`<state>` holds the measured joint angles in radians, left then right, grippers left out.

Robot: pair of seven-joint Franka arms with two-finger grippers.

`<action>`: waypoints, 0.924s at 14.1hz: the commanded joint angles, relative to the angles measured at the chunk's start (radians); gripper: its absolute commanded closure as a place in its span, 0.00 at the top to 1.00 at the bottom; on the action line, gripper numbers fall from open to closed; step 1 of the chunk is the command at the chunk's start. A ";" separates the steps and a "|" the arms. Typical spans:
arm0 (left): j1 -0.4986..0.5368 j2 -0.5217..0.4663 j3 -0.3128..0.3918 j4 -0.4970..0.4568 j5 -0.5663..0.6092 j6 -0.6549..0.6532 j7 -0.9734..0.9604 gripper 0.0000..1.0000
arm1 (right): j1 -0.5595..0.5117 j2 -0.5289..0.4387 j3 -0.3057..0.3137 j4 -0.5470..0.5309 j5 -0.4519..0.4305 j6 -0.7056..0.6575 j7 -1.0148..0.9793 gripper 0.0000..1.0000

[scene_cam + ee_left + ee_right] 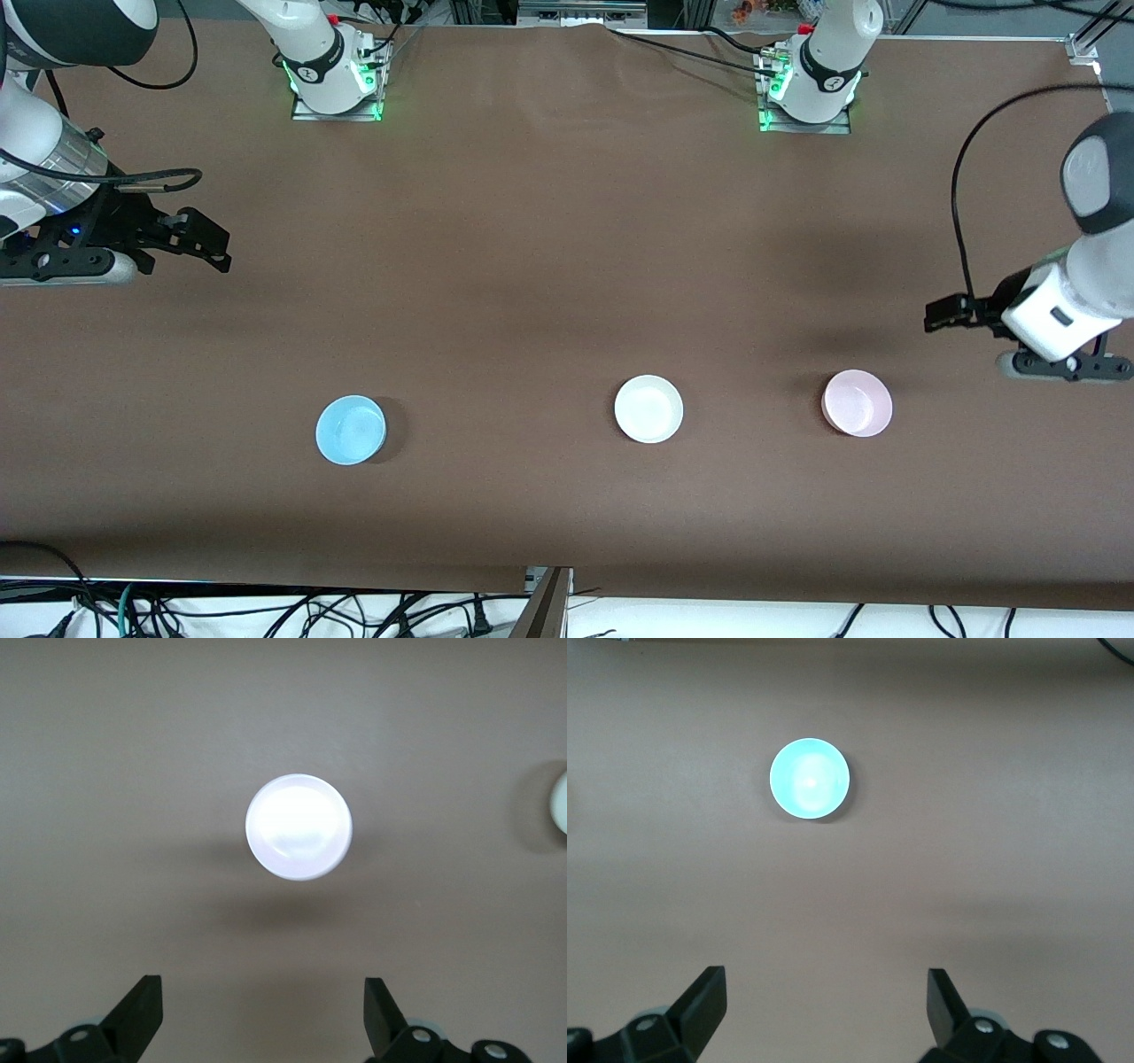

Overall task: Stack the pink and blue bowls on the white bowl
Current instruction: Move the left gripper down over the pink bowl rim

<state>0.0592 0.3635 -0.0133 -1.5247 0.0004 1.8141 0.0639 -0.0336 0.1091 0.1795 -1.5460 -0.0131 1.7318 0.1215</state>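
Observation:
The pink bowl has a rim (885, 387) (252, 847) that my left gripper should close on, at the side of the bowl that is farthest from the white bowl.
Three bowls stand upright and apart in a row on the brown table. The blue bowl (351, 430) is toward the right arm's end, the white bowl (648, 408) is in the middle, and the pink bowl (857, 403) is toward the left arm's end. My left gripper (1067, 365) is open and empty, up over the table's left-arm end. Its wrist view shows the pink bowl (299, 827) ahead of the gripper (261, 992) and the white bowl's edge (560, 802). My right gripper (62, 266) is open and empty, up over the right-arm end. Its wrist view shows the blue bowl (810, 779) ahead of the gripper (824, 979).
The brown table cover (532, 266) runs from the arm bases (337, 84) (806, 97) to the edge nearest the front camera. Cables hang below that edge.

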 commanded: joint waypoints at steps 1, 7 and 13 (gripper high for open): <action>0.036 0.087 -0.005 0.009 -0.010 0.092 0.017 1.00 | 0.001 0.000 0.002 0.014 -0.013 -0.006 0.009 1.00; 0.037 0.141 -0.004 -0.207 0.000 0.433 0.019 1.00 | 0.001 0.000 0.002 0.014 -0.014 -0.006 0.009 1.00; 0.037 0.190 -0.002 -0.330 0.007 0.668 0.019 1.00 | 0.001 0.001 0.000 0.014 -0.014 -0.006 0.009 1.00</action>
<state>0.0947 0.5441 -0.0151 -1.8188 0.0005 2.4134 0.0657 -0.0337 0.1094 0.1792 -1.5455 -0.0134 1.7318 0.1215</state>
